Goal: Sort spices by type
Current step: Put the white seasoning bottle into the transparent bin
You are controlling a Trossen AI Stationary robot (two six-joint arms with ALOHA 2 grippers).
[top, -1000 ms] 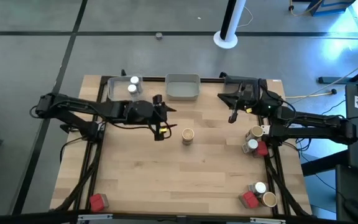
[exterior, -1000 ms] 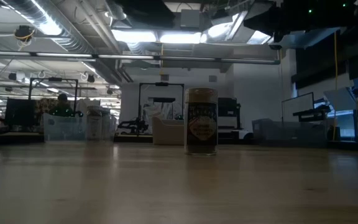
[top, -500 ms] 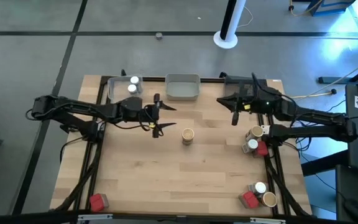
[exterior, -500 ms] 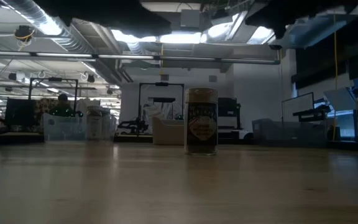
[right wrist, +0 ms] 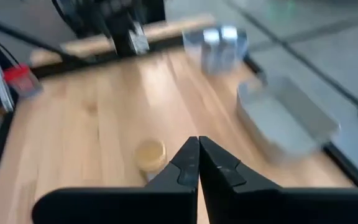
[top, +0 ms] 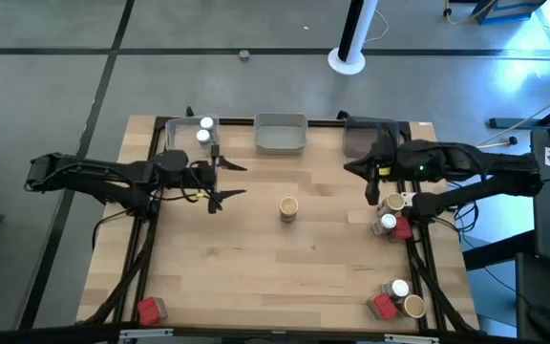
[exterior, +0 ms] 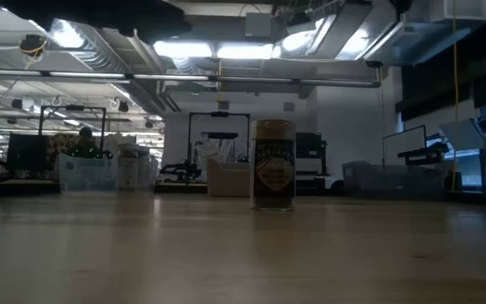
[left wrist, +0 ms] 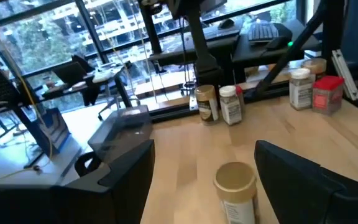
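Note:
The robot's right gripper needs to next move to the white-capped jar's cap [top: 389,221], in the spice cluster closest to that right gripper, and close there.
A tan-brown jar [top: 288,207] stands upright on its base in the middle of the table, also seen in the low view [exterior: 273,165]. My left gripper [top: 229,180] hovers open to its left and points toward it; in the left wrist view the jar [left wrist: 235,186] shows ahead of the fingers, apart from them. My right gripper [top: 371,196] hangs shut above the table right of the jar, holding nothing. The jar [right wrist: 150,154] lies beyond its shut fingertips [right wrist: 199,155]. Two white-capped jars [top: 203,130] stand in the far left tray [top: 175,139].
An empty grey tray [top: 281,134] and a third tray [top: 359,136] sit along the far edge. Spices cluster at the right edge [top: 390,215] and at the near right corner [top: 397,298]. A red-lidded spice container [top: 148,310] lies at the near left corner.
My left gripper has drawn back toward the table's left edge, away from the tan-brown jar, staying open. My right gripper has risen and pulled toward the right edge, staying shut. The jar has not moved.

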